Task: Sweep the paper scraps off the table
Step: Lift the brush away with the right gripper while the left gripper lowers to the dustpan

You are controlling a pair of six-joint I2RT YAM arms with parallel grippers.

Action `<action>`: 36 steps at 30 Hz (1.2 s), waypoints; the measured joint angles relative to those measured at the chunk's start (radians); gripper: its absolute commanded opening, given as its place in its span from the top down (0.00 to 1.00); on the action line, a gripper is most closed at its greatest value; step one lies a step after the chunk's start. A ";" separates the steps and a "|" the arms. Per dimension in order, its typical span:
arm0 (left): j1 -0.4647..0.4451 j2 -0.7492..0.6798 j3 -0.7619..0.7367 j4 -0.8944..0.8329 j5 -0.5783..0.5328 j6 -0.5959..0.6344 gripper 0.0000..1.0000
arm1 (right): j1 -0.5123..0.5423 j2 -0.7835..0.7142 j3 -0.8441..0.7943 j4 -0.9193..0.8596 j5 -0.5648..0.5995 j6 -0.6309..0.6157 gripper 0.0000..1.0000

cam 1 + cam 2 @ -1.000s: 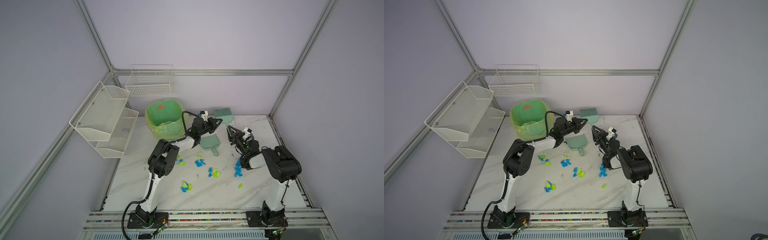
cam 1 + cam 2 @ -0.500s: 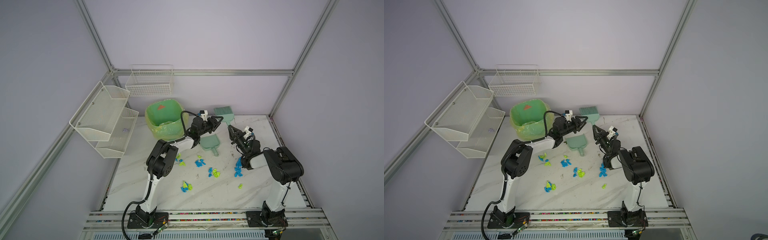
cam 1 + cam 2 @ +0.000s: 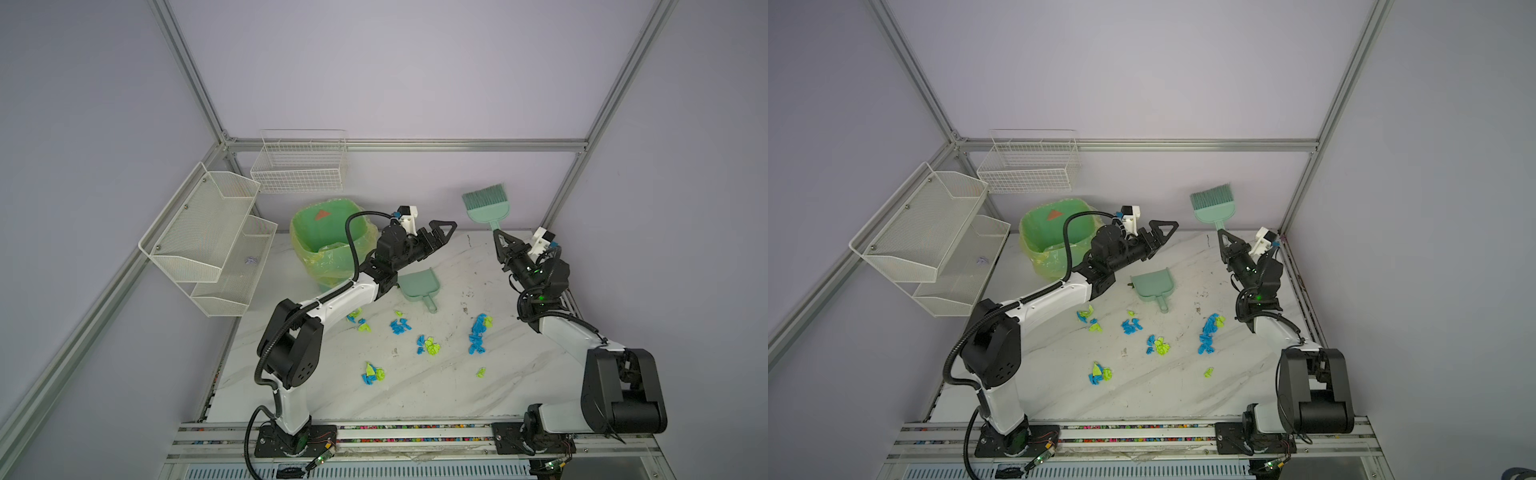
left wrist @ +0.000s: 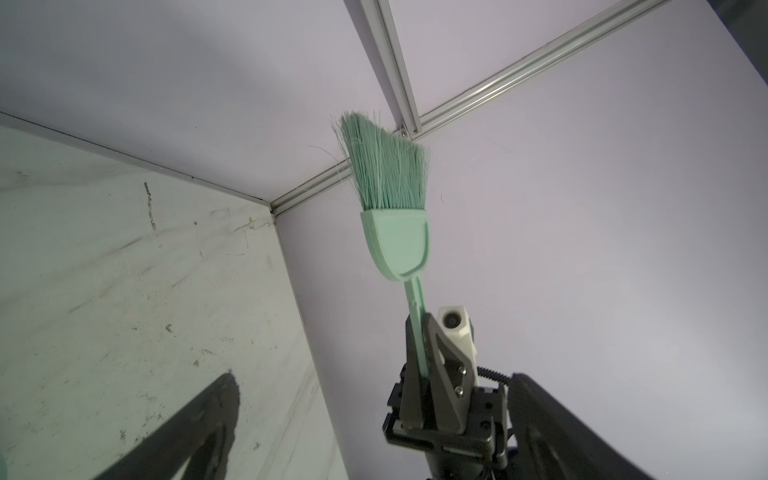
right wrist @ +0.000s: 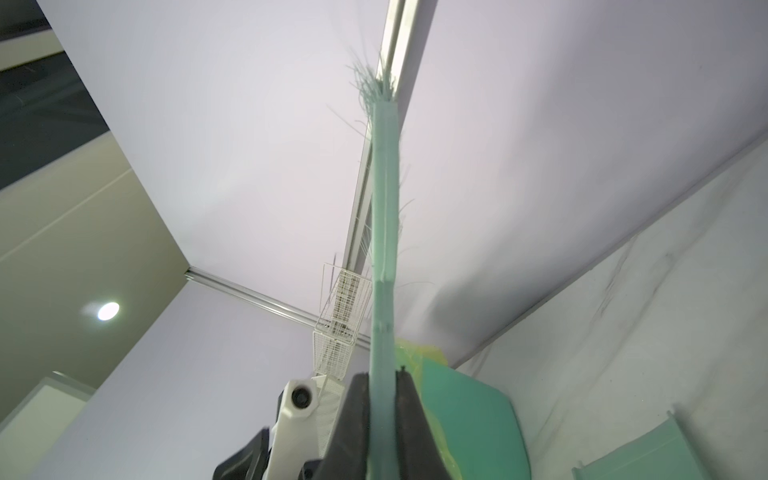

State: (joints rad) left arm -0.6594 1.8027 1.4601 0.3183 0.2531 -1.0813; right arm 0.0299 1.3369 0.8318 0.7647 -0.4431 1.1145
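The mint dustpan on the table is next, and my left gripper needs to go down to it and grab the dustpan's handle (image 3: 431, 305).
Several blue and yellow-green paper scraps (image 3: 478, 332) (image 3: 1209, 332) lie in small clumps across the middle of the marble table (image 3: 415, 395) (image 3: 1142, 395). My right gripper (image 3: 497, 236) (image 3: 1222, 235) (image 5: 382, 388) is shut on the handle of a mint-green brush (image 3: 487, 205) (image 3: 1214, 204) (image 4: 397, 245) (image 5: 384, 199). It holds the brush upright at the back right, bristles up, above the table. My left gripper (image 3: 438, 236) (image 3: 1159, 235) (image 4: 372, 380) stands open and empty, left of the brush and apart from it.
A mint dustpan (image 3: 417, 286) (image 3: 1152, 284) lies flat on the table under the left forearm. A green bin with a yellow bag (image 3: 328, 241) (image 3: 1054, 239) stands at the back left. White wire shelves (image 3: 208, 232) and a wire basket (image 3: 299, 166) hang on the walls.
The left gripper has opened and let go of the brush. The right gripper has shut on the handle and carried the brush up and to the right.
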 measured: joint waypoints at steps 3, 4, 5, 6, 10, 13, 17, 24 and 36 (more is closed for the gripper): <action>-0.055 -0.068 -0.033 -0.147 -0.084 0.064 0.00 | 0.002 -0.093 0.106 -0.268 0.066 -0.172 1.00; -0.077 -0.084 -0.037 -0.207 -0.117 0.085 0.00 | 0.002 -0.118 0.125 -0.337 0.089 -0.218 1.00; -0.100 -0.097 -0.040 -0.261 -0.152 0.106 0.00 | 0.002 -0.140 0.141 -0.404 0.112 -0.261 1.00; -0.121 -0.109 -0.046 -0.315 -0.185 0.123 0.00 | 0.002 -0.157 0.151 -0.467 0.135 -0.299 1.00; -0.172 -0.129 -0.060 -0.499 -0.262 0.137 0.00 | 0.002 -0.180 0.157 -0.650 0.205 -0.394 1.00; -0.167 -0.126 -0.066 -0.628 -0.315 0.135 0.00 | 0.002 -0.183 0.151 -0.753 0.249 -0.441 1.00; -0.154 -0.104 -0.075 -0.719 -0.353 0.130 0.00 | 0.002 -0.219 0.146 -0.852 0.298 -0.495 1.00; -0.153 0.033 -0.075 -0.772 -0.336 0.104 0.01 | 0.002 -0.306 0.164 -0.957 0.374 -0.587 1.00; -0.137 0.108 -0.074 -0.796 -0.317 0.068 0.28 | 0.002 -0.377 0.158 -1.017 0.403 -0.639 1.00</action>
State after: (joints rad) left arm -0.7967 1.9106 1.3857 -0.4774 -0.0639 -1.0138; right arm 0.0315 0.9604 0.9897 -0.2523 -0.0399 0.4755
